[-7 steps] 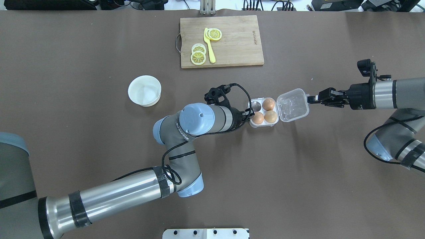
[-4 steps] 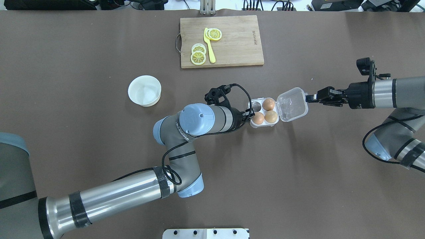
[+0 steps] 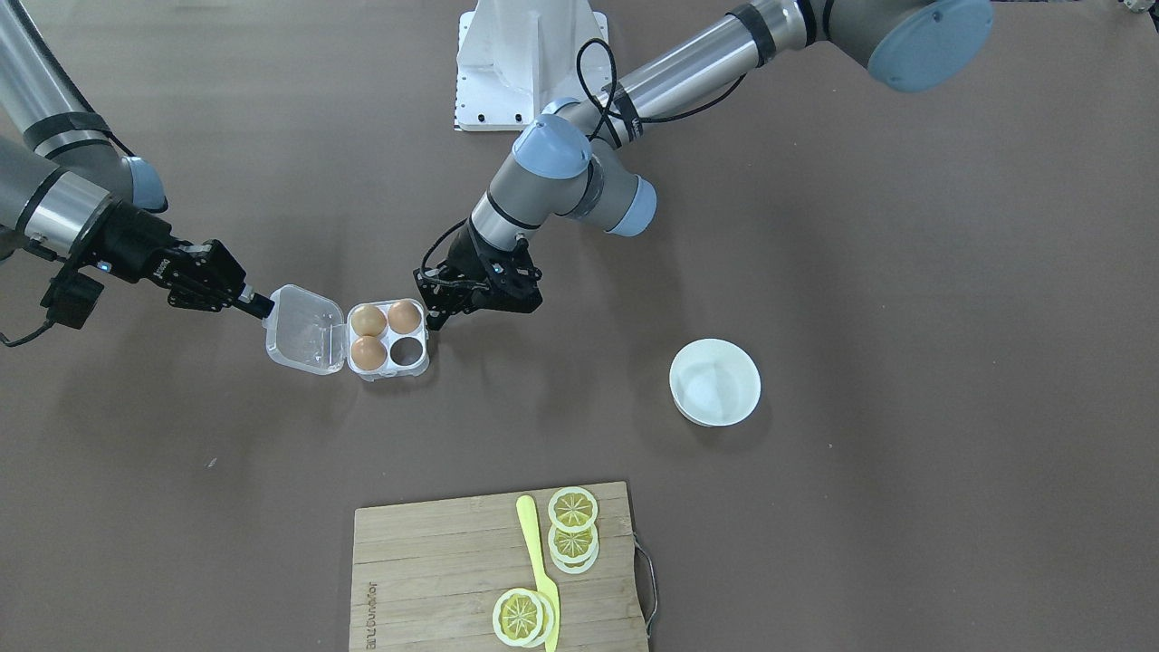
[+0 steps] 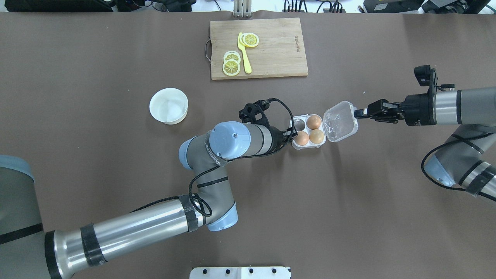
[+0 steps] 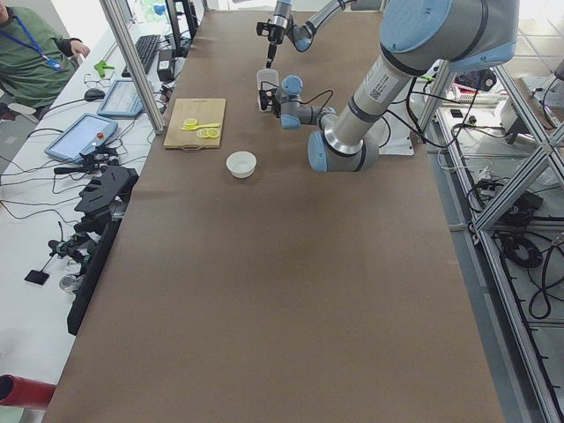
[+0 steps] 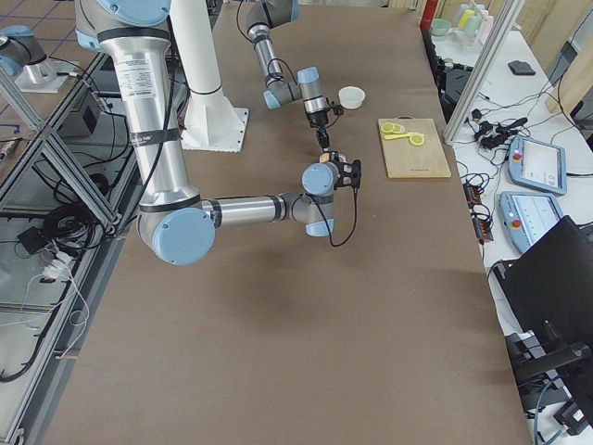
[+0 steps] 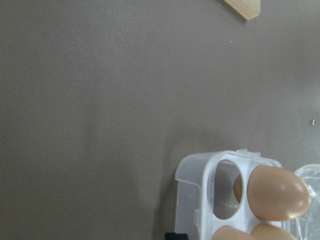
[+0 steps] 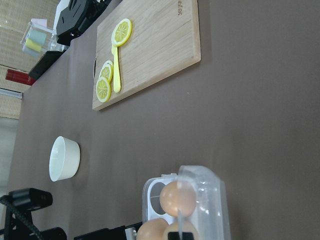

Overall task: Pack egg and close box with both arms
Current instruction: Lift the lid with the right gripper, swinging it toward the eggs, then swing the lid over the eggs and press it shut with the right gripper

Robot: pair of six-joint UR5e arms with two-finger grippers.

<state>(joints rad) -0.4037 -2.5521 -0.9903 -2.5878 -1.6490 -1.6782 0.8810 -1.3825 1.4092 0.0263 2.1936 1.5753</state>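
Observation:
Next, I should let go of the lid with my right gripper while it is still tilted over the light-brown eggs, not yet flat over the empty cell (image 3: 387, 348) (image 8: 166, 215) of the box.
The clear box (image 4: 308, 146) stands mid-table with three alike light-brown eggs (image 4: 314, 122) in its cells; the far-left cell (image 4: 298, 124) is empty. I cannot tell which is the task's egg. Its hinged lid (image 4: 341, 121) tilts up on the right. My right gripper (image 4: 356, 113) is shut on the lid's outer edge. My left gripper (image 4: 290, 135) is at the box's left edge, shut on its rim. The box (image 3: 398, 369), lid (image 3: 303, 340), right gripper (image 3: 258, 308) and left gripper (image 3: 435, 315) also show in the front view. The left wrist view shows the box (image 7: 192, 200) and an egg (image 7: 278, 193).
A white bowl (image 4: 168, 105) stands left of the box. A wooden cutting board (image 4: 279, 46) with lemon slices (image 4: 231, 66) and a yellow knife lies at the far edge. The white pedestal (image 3: 525, 63) is on the robot's side.
My right gripper has moved up and toward the box with the lid's edge, tilting the lid steeper. The left arm and the box base have not moved.

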